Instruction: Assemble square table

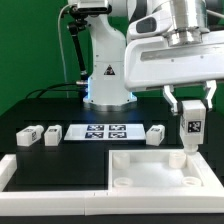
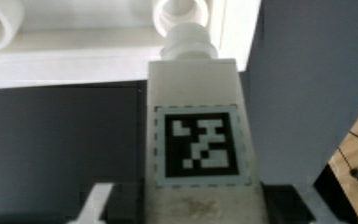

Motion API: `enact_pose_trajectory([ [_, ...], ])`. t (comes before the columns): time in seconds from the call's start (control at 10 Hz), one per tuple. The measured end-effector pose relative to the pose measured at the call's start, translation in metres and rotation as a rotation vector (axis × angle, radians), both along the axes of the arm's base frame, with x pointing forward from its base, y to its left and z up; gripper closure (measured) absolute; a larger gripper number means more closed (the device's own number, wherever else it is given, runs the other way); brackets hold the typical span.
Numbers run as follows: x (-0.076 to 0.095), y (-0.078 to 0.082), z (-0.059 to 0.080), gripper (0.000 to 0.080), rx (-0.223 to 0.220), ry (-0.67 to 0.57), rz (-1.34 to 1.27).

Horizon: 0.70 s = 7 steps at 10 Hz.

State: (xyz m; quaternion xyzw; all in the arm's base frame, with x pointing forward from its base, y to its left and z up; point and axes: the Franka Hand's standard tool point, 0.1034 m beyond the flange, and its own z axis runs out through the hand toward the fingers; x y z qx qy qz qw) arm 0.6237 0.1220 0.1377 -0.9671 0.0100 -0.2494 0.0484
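My gripper will put the white leg down upright in the table top's front corner hole (image 1: 192,181) (image 2: 183,12), close to the long rail.
The white square table top (image 1: 160,165) lies at the front of the exterior view's right, tray-like with a raised rim. My gripper (image 1: 190,108) is shut on a white leg (image 1: 190,133) with a black-and-white tag, held upright over the top's near right corner, its lower end still in the air above the top. In the wrist view the leg (image 2: 201,130) fills the middle between my fingers (image 2: 114,205), pointing at the top's corner (image 2: 185,25). Three more tagged legs lie on the black table: two at the exterior view's left (image 1: 28,137) (image 1: 50,132) and one near the middle (image 1: 156,134).
The marker board (image 1: 107,131) lies flat between the loose legs. A long low white rail (image 1: 50,170) runs along the front left. The robot base (image 1: 105,75) stands behind.
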Motion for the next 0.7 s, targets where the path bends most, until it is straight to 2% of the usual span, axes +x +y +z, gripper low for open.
enact_pose_trajectory([
  [0.1, -0.003, 0.009, -0.012, 0.0508, 0.005, 0.003, 0.003],
  [0.3, -0.006, 0.006, -0.026, 0.0508, -0.001, 0.011, 0.004],
  [0.5, -0.008, 0.004, -0.031, 0.0508, -0.007, 0.018, 0.006],
  [0.7, -0.006, -0.006, -0.033, 0.0508, -0.028, 0.017, 0.018],
])
